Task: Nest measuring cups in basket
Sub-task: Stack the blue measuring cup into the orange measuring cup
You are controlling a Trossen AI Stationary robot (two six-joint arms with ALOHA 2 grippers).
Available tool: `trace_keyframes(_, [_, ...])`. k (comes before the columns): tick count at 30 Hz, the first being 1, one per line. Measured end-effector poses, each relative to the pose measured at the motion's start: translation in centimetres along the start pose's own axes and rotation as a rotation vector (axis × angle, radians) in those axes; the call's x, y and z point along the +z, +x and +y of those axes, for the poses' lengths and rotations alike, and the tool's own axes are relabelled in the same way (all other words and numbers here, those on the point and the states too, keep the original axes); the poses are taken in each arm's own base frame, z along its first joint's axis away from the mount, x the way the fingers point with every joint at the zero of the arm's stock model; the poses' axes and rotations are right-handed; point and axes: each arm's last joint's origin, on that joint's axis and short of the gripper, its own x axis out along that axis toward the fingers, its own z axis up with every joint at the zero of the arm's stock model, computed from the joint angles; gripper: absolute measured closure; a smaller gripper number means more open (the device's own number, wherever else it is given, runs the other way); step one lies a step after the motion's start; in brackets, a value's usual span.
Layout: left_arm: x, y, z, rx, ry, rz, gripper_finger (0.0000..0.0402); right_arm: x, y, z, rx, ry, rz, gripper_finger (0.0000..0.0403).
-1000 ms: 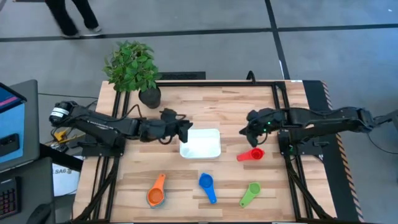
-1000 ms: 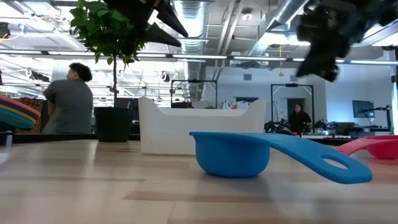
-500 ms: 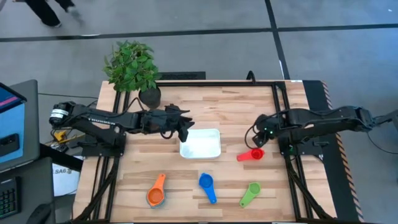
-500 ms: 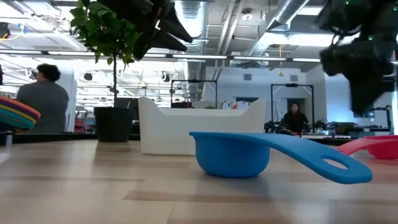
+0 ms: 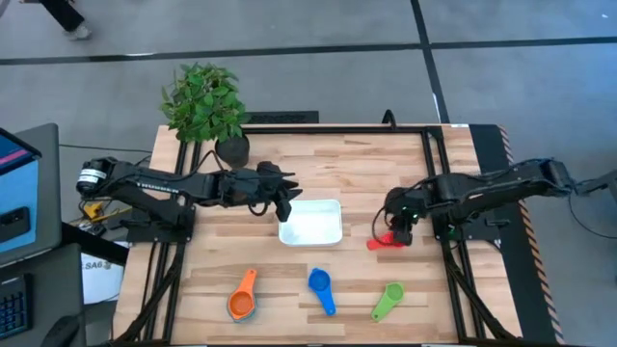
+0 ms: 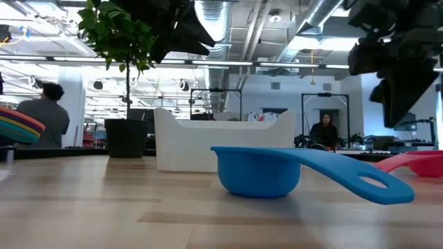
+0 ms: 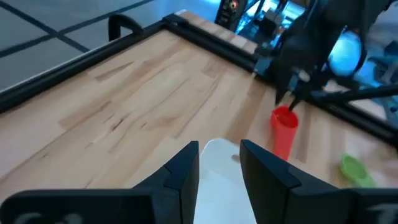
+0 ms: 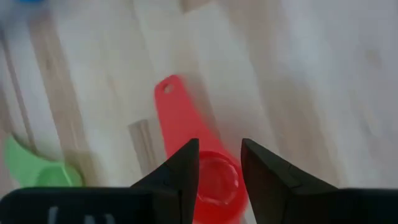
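Note:
The robot's right gripper needs to next go to the blue cup and close on its bowl's rim [image 5: 323, 271], on the side toward the white basket.
The white basket [image 5: 311, 224] stands mid-table. A red measuring cup [image 5: 382, 243] lies on its right, handle toward the basket. My right gripper [image 5: 399, 234] hangs open just above it, pointing steeply down, with the red bowl [image 8: 214, 186] below the gap between its fingers and not touched. In the low view the right gripper [image 6: 396, 93] is clear of the red cup [image 6: 415, 163]. My left gripper [image 5: 286, 204] hovers open over the basket's far left corner, nothing between its fingers [image 7: 219, 165]. Orange [image 5: 243, 297], blue [image 5: 321, 289] and green [image 5: 388, 301] cups lie along the near edge.
A potted plant [image 5: 207, 106] stands at the far left corner. A black frame [image 5: 439, 164] runs along the table's far and side edges. Bare wood lies between the basket and the row of cups, and beyond the basket toward the far edge.
My right gripper has come down and toward the near edge, onto the spot above the red cup, and has tipped to point more steeply downward. My left gripper has rolled somewhat about its own line while staying by the basket's far left corner. No cup has moved.

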Motion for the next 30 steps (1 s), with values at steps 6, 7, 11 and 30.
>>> trace_keyframes(6, [0.4, -1.3, -2.3, 0.059, -0.022, 0.052, 0.0314, 1.7, 2.4, 1.2, 0.005, 0.167, 0.123, 0.0261])
trace_keyframes(7, [0.2, -1.6, -2.5, 0.087, -0.033, 0.080, 0.0318, 2.2, 2.6, 1.6, 0.026, 0.243, 0.106, 0.0262])
trace_keyframes(11, [-1.0, -2.8, -3.1, 0.151, -0.078, 0.215, 0.0328, 4.4, 2.9, 4.4, 0.137, 0.380, -0.064, 0.0274])
trace_keyframes(30, [-4.5, -8.9, -3.6, 0.148, 0.018, 0.640, 0.0329, 11.1, 10.9, 16.3, 0.012, 0.491, -0.170, 0.0248])
